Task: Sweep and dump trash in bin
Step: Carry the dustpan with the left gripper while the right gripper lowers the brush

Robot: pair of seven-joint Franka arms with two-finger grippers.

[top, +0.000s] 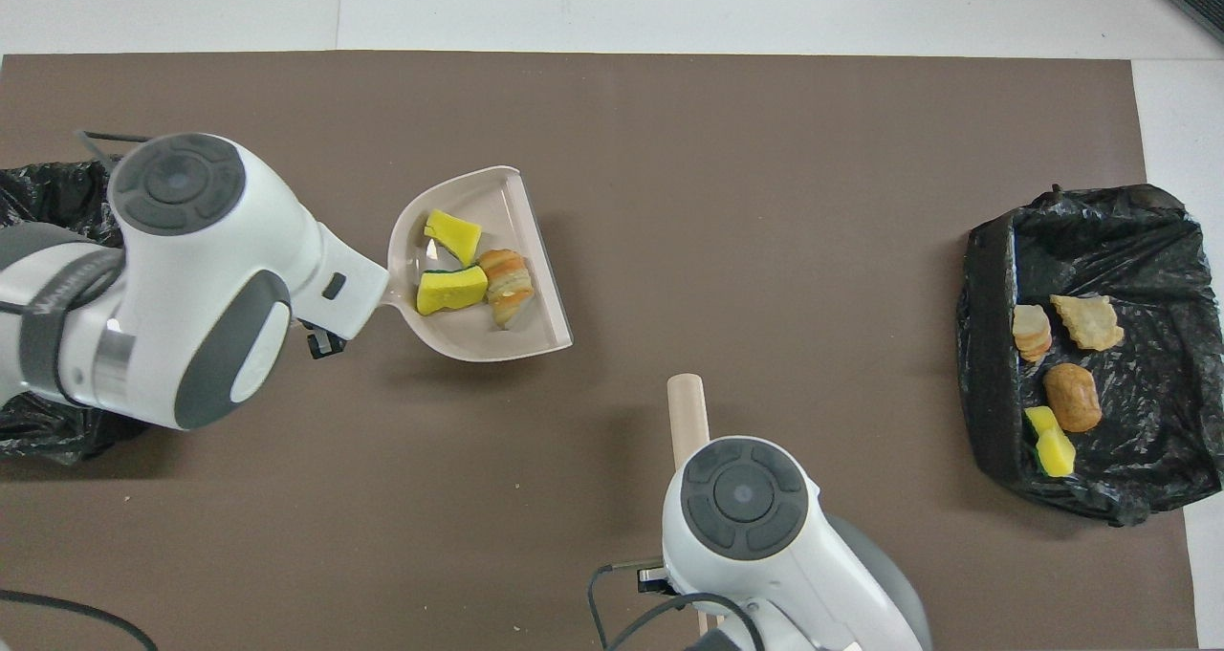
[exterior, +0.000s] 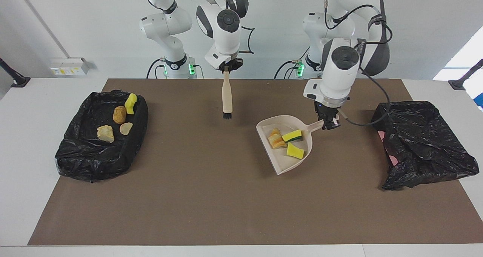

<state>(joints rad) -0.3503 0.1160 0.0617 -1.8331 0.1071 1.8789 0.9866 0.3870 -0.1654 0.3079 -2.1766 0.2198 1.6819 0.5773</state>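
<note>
The robot's right gripper needs to release the beige brush on the bare brown mat [top: 633,517] next to its wrist, on the side where the dustpan is.
My left gripper [exterior: 327,124] is shut on the handle of the beige dustpan [exterior: 282,163], holding it roughly level above the brown mat. In the pan lie three pieces of trash: an orange-and-cream chunk [exterior: 275,139], a green-backed yellow sponge [exterior: 292,136] and a yellow piece [exterior: 295,150]. The overhead view shows the dustpan [top: 478,340] with the trash [top: 449,290] in it; the wrist hides the fingers there. My right gripper [exterior: 226,66] is shut on the beige brush [exterior: 226,96], which hangs bristles down over the mat. The brush [top: 687,412] pokes out from under the right wrist in the overhead view.
An open black-lined bin [exterior: 75,155] at the right arm's end of the table holds several more scraps [exterior: 119,114]. A crumpled black bag [exterior: 422,143] covers another bin at the left arm's end. The brown mat [exterior: 226,204] spreads between them.
</note>
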